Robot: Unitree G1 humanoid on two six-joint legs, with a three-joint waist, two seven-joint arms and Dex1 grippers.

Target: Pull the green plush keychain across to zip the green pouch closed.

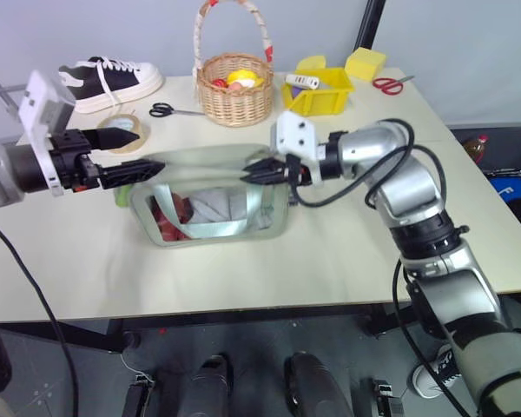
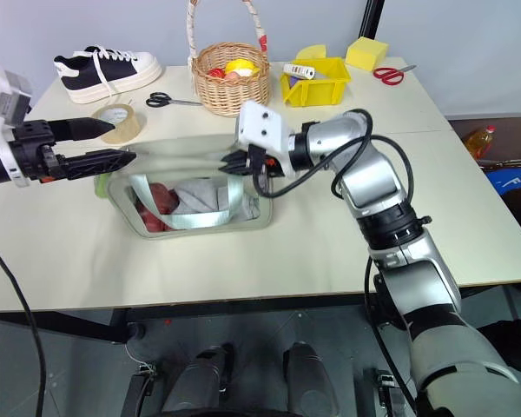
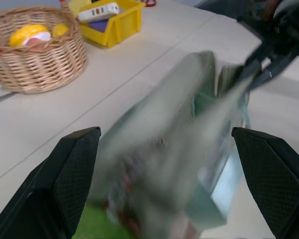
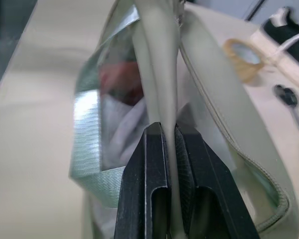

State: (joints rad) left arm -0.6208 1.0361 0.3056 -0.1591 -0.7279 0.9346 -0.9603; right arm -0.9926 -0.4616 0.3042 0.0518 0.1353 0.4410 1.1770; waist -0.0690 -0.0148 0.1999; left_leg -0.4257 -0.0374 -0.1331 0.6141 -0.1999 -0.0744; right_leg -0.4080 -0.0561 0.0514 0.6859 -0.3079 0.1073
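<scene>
I am holding the green pouch's rim with my right gripper well in from the rim's end, so next I grip the rim nearer the pouch's corner (image 1: 280, 192) with it before I pull the keychain.
The green pouch (image 1: 210, 207) lies mid-table, its clear window showing red and grey contents. My right gripper (image 1: 253, 172) is at the pouch's right end, shut on the pale top edge of the pouch and holding that end up. My left gripper (image 1: 144, 152) hangs open at the pouch's left end, with its lower finger just over the top edge. The green plush keychain (image 1: 122, 194) peeks out as a lime-green tuft beside that left end, under the left fingers; it also shows as keychain (image 3: 97, 226) in the left wrist view. I cannot tell how far the zipper is drawn.
Behind the pouch stand a wicker basket (image 1: 236, 97) and a yellow bin (image 1: 318, 94). A tape roll (image 1: 123, 130), black scissors (image 1: 168, 110) and a black-and-white shoe (image 1: 109, 80) lie at the back left. Red scissors (image 1: 388, 84) are at the back right.
</scene>
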